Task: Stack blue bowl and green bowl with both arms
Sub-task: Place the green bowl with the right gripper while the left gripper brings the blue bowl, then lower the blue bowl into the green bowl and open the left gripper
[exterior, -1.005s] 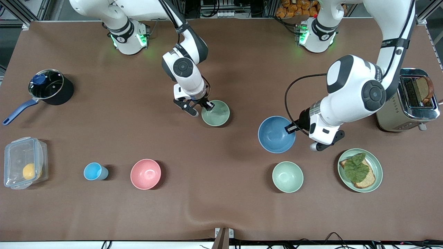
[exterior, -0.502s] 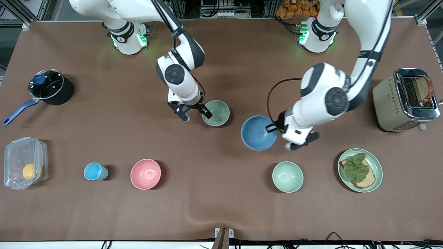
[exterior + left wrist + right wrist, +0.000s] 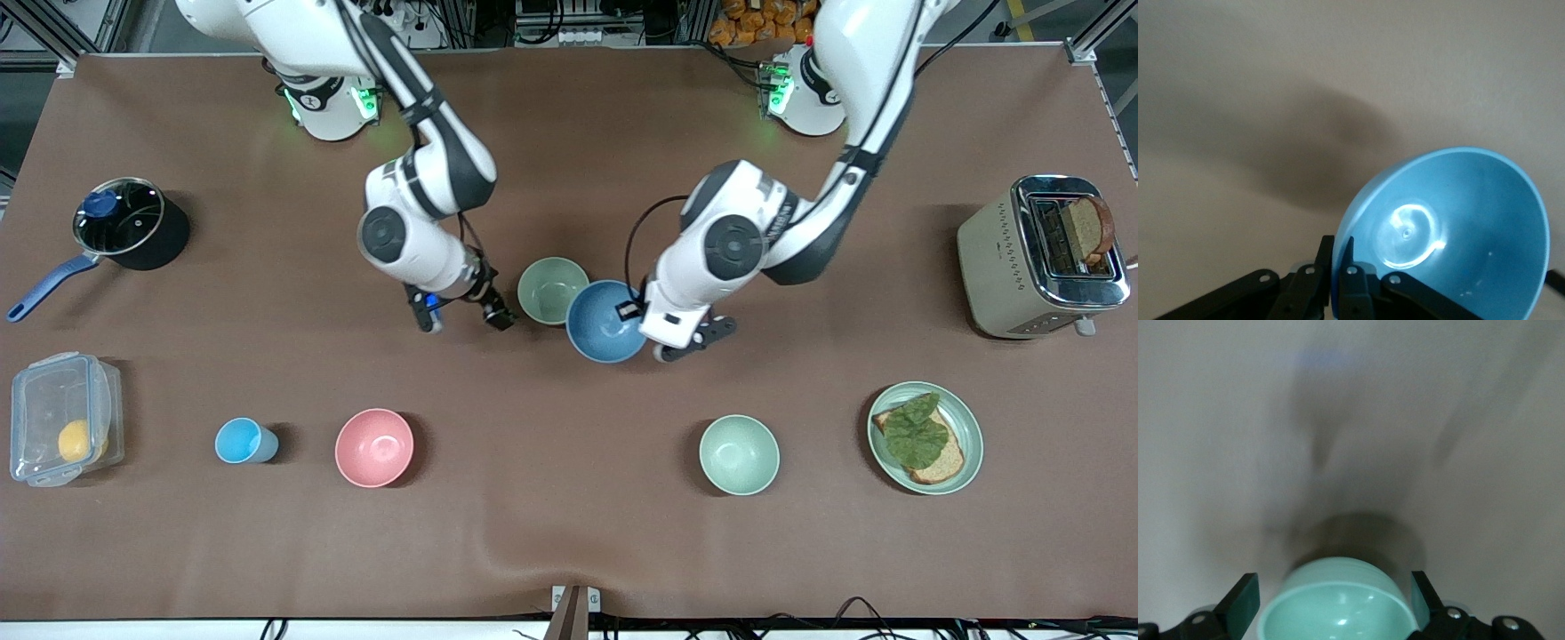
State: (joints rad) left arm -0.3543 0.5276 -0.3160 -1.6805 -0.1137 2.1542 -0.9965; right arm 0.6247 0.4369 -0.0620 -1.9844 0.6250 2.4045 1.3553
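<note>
I will release the blue bowl, tilted over the green bowl's rim, from my left gripper inside the pale green bowl (image 3: 552, 289) beside my open right gripper.
The pale green bowl (image 3: 551, 289) stands upright on the table near its middle. My left gripper (image 3: 633, 310) is shut on the rim of the blue bowl (image 3: 605, 324) and holds it tilted in the air, its edge over the green bowl's rim. In the left wrist view the fingers (image 3: 1350, 257) pinch the blue bowl's (image 3: 1458, 227) wall. My right gripper (image 3: 464, 318) is open and empty, beside the green bowl toward the right arm's end. In the right wrist view the green bowl (image 3: 1338, 607) shows between the spread fingers (image 3: 1243, 600).
A second green bowl (image 3: 739, 454) and a green plate with a sandwich (image 3: 965, 418) lie nearer the front camera. A pink bowl (image 3: 374, 447), a light-blue cup (image 3: 240, 441) and a plastic box (image 3: 62, 418) lie toward the right arm's end, with a pot (image 3: 124, 222). A toaster (image 3: 1045, 258) stands at the left arm's end.
My left gripper has carried the blue bowl across to the green bowl. My right gripper has let go of the green bowl's rim and drawn away from it.
</note>
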